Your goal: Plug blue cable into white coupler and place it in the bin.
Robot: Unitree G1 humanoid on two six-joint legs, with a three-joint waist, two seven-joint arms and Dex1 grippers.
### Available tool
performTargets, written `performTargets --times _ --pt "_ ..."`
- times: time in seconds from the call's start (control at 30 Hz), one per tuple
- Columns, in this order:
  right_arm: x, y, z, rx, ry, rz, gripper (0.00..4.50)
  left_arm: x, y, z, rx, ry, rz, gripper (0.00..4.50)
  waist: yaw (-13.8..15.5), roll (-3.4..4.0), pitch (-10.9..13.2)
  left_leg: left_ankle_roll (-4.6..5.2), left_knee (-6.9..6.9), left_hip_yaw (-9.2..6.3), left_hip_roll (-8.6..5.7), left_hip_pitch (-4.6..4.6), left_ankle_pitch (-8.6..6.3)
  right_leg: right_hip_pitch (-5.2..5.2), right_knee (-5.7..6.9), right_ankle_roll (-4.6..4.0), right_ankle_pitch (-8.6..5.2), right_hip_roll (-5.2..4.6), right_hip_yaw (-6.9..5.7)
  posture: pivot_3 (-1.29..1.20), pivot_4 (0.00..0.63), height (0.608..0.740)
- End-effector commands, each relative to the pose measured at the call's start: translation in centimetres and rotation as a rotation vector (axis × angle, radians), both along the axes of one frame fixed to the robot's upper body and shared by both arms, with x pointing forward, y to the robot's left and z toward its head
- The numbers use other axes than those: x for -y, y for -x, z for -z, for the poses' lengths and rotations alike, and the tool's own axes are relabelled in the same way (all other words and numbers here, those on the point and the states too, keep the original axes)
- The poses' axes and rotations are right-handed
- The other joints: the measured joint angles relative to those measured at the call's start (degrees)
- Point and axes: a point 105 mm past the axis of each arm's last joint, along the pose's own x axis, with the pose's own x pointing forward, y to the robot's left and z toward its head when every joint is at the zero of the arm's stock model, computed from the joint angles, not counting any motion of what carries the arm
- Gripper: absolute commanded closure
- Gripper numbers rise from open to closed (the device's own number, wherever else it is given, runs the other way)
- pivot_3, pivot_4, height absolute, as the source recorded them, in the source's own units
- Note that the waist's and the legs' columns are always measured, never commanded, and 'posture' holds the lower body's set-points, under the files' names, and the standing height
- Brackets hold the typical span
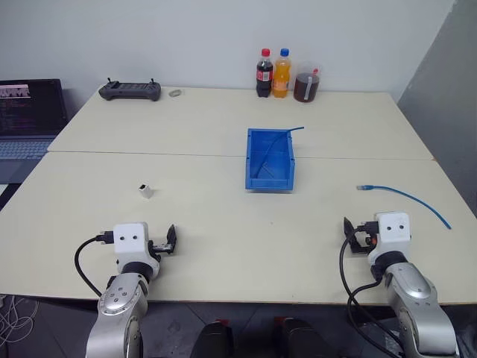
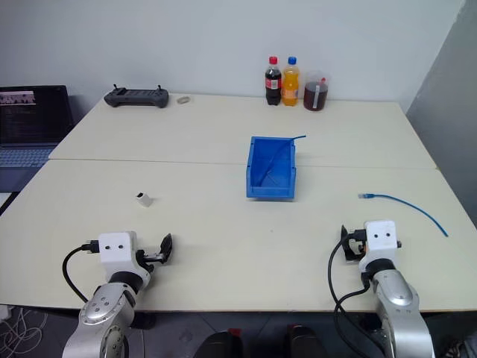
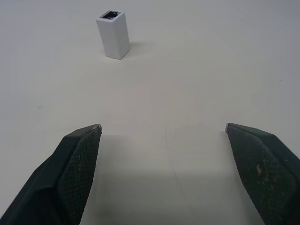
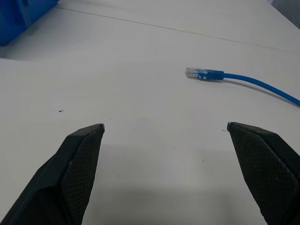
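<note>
My right gripper will grip the blue cable's cord [image 1: 381, 187] [image 4: 240, 78] just behind its clear plug end, so the plug stays free for the white coupler.
The white coupler [image 1: 146, 192] stands upright on the table's left half, its dark socket facing up; the left wrist view shows the coupler [image 3: 114, 34] ahead of my open left gripper [image 3: 164, 133], well apart from it. The blue cable [image 1: 406, 198] lies on the right half, its clear plug end [image 4: 196, 73] pointing toward the middle. My right gripper [image 4: 165, 131] is open and empty, a short way before that plug. The bin [image 1: 270, 159] sits at the table's centre with a thin darker blue wire poking out of it. Both grippers [image 1: 171, 240] [image 1: 349, 234] hover near the front edge.
At the far edge stand two drink bottles [image 1: 273, 74] and a jar of dark liquid [image 1: 305, 84]. A black controller [image 1: 130, 91] and a small grey object [image 1: 175, 93] lie at the back left. A laptop [image 1: 28, 119] sits off the table's left side.
</note>
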Motion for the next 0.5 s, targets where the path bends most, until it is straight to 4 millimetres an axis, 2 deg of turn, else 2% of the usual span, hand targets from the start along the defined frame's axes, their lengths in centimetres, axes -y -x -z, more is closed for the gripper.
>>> performTargets --times 0.03,0.5 --pt "0.0 0.3 -1.5 0.061 0.015 -0.001 0.02 0.1 0.1 -1.1 0.043 -0.021 0.011 0.00 0.00 0.00 0.00 0.00 0.00 0.00 0.00 0.00 0.00 0.00 0.00 0.00 0.00 0.00 0.00 0.00 0.150 0.740" --pt "-0.3 0.1 -1.4 0.059 0.012 -0.015 0.02 1.3 0.0 -1.3 0.057 -0.001 0.055 0.00 0.00 0.00 0.00 0.00 0.00 0.00 0.00 0.00 0.00 0.00 0.00 0.00 0.00 0.00 0.00 0.00 0.150 0.740"
